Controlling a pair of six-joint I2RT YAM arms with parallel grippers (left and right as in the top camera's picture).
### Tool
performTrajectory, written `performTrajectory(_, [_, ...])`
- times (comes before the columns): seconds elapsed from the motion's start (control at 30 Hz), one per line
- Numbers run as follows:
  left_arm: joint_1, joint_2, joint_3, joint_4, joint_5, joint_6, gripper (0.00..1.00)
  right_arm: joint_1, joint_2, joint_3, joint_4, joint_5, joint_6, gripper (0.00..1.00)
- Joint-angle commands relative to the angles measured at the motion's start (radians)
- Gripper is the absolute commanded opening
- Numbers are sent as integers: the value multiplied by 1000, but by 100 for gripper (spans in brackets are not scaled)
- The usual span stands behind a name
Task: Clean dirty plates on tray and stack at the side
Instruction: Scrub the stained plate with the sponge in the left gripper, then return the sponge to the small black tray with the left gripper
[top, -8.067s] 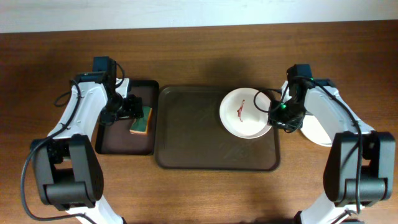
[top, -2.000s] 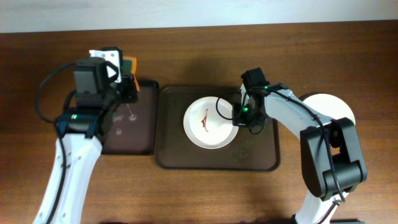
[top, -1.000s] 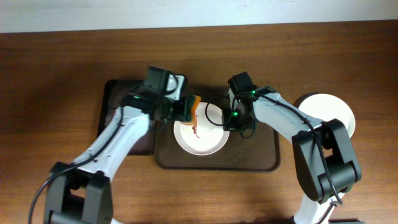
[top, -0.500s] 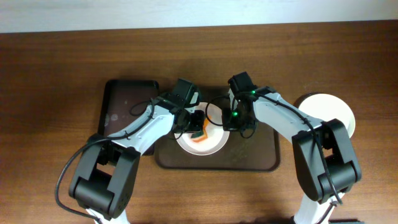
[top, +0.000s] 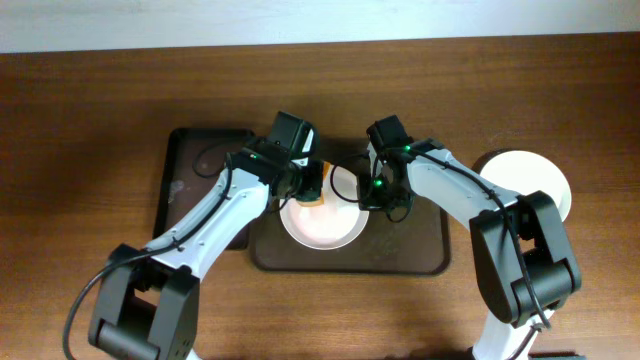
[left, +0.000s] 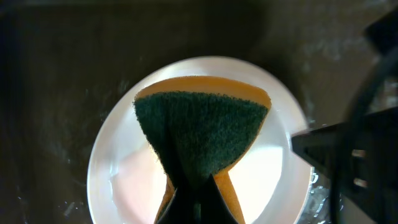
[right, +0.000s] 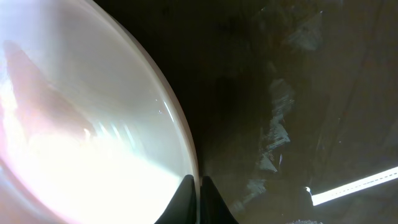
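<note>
Next, I release the green-and-orange sponge, now held above the white plate, with my left gripper on the black tray (top: 227, 200), near its edge facing the brown tray.
A white plate (top: 322, 226) sits in the left half of the dark brown tray (top: 415, 250). My left gripper (top: 312, 188) is shut on a green-and-orange sponge (left: 202, 127), lifted above the plate's far part. In the left wrist view the sponge fans out over the plate (left: 121, 177), with the gripper (left: 198, 208) pinching its lower end. A faint pink smear shows on the plate's visible surface. My right gripper (top: 373, 192) is shut on the plate's right rim. The right wrist view has that rim (right: 186, 155) clamped between the gripper (right: 198, 190) fingers.
White plates (top: 528, 178) lie stacked on the wood table right of the brown tray. A smaller black tray (top: 190, 195) lies to its left with wet marks on it. The brown tray's right half (right: 292, 99) shows wet streaks.
My left gripper has lifted the sponge up from the plate's middle. The red smear seen a second ago is now spread into a thin pink film. The right gripper keeps its hold on the rim.
</note>
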Motion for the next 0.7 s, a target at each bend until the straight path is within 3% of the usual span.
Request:
performTrajectory(0.0, [13, -16, 15, 0, 15, 44, 0, 5, 5, 14, 0, 2, 8, 4])
performTrajectory(0.1, [13, -5, 9, -3, -9, 44, 0, 5, 5, 14, -1, 2, 8, 4])
performTrajectory(0.2, [39, -11, 9, -6, -138, 45, 0, 5, 5, 14, -4, 2, 8, 4])
performTrajectory(0.5, [288, -48, 7, -156, -288, 306, 0, 5, 5, 14, -3, 3, 8, 4])
performTrajectory(0.67, [306, -16, -23, -122, -280, 399, 0, 5, 5, 14, -3, 3, 8, 4])
